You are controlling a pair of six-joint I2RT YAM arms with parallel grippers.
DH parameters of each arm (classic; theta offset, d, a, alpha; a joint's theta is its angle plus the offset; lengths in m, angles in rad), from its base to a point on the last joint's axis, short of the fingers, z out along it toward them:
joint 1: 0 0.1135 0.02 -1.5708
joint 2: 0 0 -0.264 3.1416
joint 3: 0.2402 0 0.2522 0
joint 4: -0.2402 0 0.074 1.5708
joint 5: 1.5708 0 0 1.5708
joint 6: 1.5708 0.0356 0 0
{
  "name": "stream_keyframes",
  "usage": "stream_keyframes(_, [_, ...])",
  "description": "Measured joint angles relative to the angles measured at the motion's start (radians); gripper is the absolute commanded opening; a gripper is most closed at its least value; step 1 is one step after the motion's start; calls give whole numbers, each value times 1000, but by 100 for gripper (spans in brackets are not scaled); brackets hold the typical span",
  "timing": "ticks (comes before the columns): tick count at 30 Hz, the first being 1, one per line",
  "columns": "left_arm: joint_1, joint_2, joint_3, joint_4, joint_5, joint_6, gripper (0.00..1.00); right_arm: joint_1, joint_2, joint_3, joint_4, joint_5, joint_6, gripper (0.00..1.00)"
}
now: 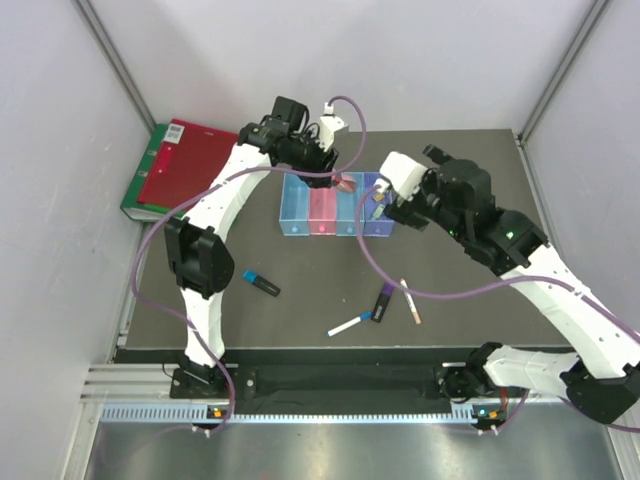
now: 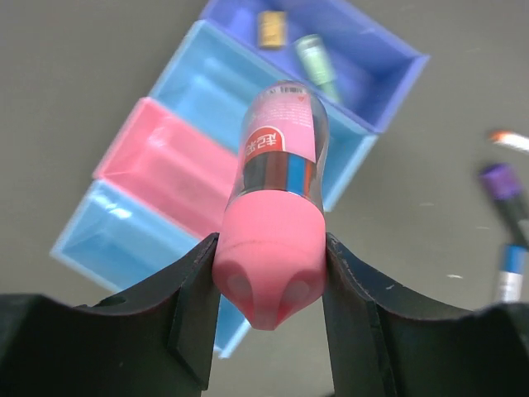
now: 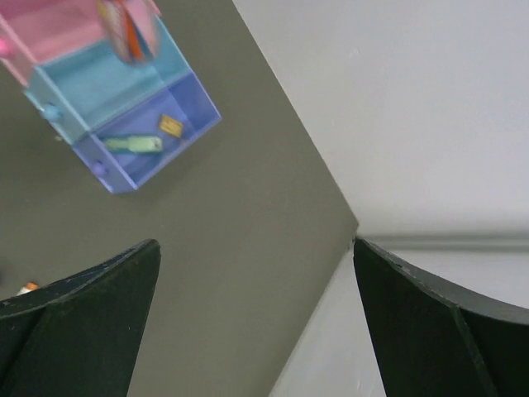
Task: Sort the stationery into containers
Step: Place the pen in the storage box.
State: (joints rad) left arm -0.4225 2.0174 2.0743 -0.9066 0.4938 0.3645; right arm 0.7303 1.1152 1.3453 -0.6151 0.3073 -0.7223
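Next, my left gripper releases the clear bottle with the pink cap, now held above the row of bins, in the back of the light blue bin [image 1: 349, 184] [image 2: 201, 73] next to the purple-blue bin.
My left gripper [image 2: 269, 252] is shut on the pink cap of the clear bottle [image 2: 279, 149] and holds it above the row of bins [image 1: 335, 212], over the pink bin [image 2: 153, 161] and the second light blue bin [image 2: 211, 91]. The bottle also shows in the top view [image 1: 345, 183]. The purple-blue bin [image 2: 368, 54] holds the green marker [image 2: 316, 64] and the tan block [image 2: 270, 29]. My right gripper [image 3: 254, 244] is open and empty, beside the bins' right end. On the table lie the blue-black highlighter [image 1: 262, 284], the white blue-capped pen [image 1: 350, 325], the purple-black highlighter [image 1: 383, 302] and the thin pinkish pen [image 1: 410, 300].
A red binder [image 1: 185, 160] lies on a green binder [image 1: 135, 198] at the back left. White walls enclose the dark table [image 1: 470, 290] at the back and both sides. A purple cable [image 1: 375, 255] hangs across the middle.
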Motion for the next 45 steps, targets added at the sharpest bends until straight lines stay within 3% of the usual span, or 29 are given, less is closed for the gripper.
stream_keyframes(8, [-8,129,143,-30,-210,182,0,-239,71,45,-16,12,75,100])
stream_keyframes(13, [-19,182,202,-29,-251,277,0,-303,79,43,-17,14,87,100])
stream_keyframes(28, [-134,217,206,-20,-266,484,0,-375,55,6,5,13,98,100])
stream_keyframes(45, [-109,235,167,16,-337,565,0,-382,39,4,5,-7,148,100])
